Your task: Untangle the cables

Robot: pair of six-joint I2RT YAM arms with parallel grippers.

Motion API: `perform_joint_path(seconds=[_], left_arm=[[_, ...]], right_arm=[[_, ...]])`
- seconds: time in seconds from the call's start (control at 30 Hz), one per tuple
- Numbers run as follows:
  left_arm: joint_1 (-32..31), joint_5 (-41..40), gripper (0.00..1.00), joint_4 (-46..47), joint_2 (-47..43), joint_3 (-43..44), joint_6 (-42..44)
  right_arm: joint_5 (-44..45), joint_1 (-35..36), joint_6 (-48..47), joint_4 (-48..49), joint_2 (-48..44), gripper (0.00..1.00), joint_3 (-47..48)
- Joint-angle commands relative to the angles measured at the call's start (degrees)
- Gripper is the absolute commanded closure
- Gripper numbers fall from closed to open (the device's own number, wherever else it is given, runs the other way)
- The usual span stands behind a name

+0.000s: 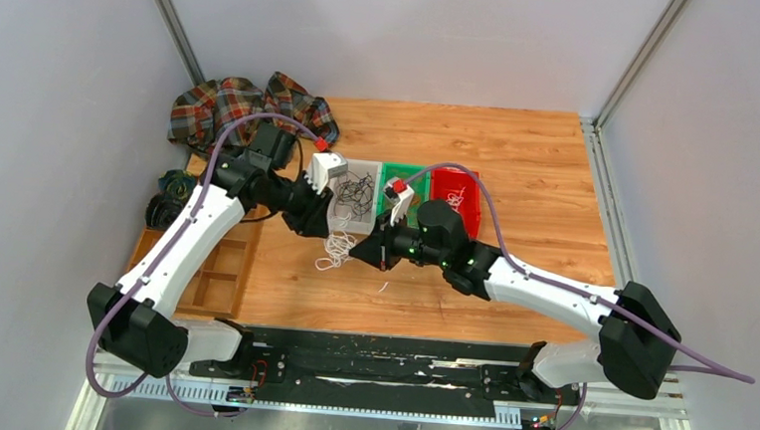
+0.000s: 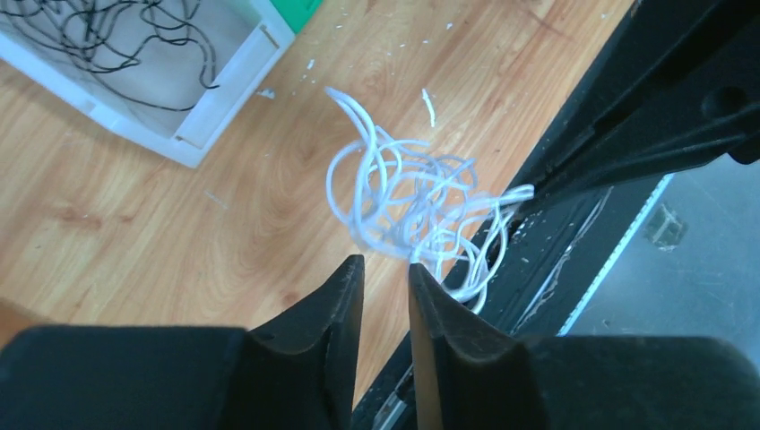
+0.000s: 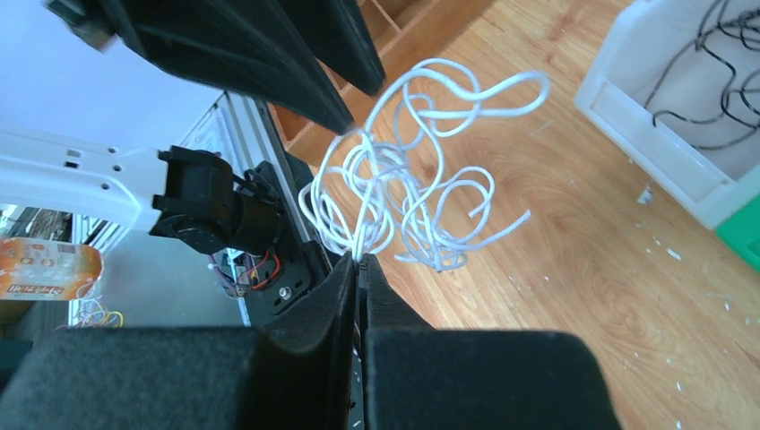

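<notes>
The tangle of white cables hangs bunched from the robot's right gripper, so the left gripper will take the near loops [image 2: 394, 242] and hold the tangle up.
A tangle of white cables [image 2: 408, 202] hangs just above the wooden table [image 1: 519, 164], in front of the bins. My right gripper [image 3: 361, 260] is shut on a few strands at the bundle's lower edge. It enters the left wrist view from the right as dark fingers [image 2: 574, 170]. My left gripper [image 2: 385, 262] stands over the bundle [image 1: 335, 249] with a narrow gap between its jaws. Nothing lies between them, and one tip touches a loop. Black cables [image 1: 357, 192] lie loose in the white bin [image 2: 228, 98].
A green bin [image 1: 390, 177] and a red bin [image 1: 468, 208] stand right of the white bin. At the back left lies a plaid cloth [image 1: 233, 106], with dark coiled rolls [image 1: 166, 200] below it. A wooden compartment tray [image 1: 209, 264] sits at the left. Small white scraps dot the table.
</notes>
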Motion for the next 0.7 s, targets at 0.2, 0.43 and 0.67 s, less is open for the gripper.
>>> perform_joint_path(seconds=[0.2,0.43,0.67], left_arm=[[0.31,-5.62,0.92,1.27,-3.96,3.29,1.43],[0.32,1.11,0.36,2.02,-2.43,0.18,-3.49],[0.42,3.57,0.22,4.76,-0.04,-2.3,-9.26]], right_arm=[[5.14,0.32,0.47,-2.44,-3.17,0.99,-4.29],[4.08,0.4,0.11,-0.25,-3.89,0.99,-3.81],[3.26,0.8,-1.24,-0.16,-2.09,0.99,0.99]])
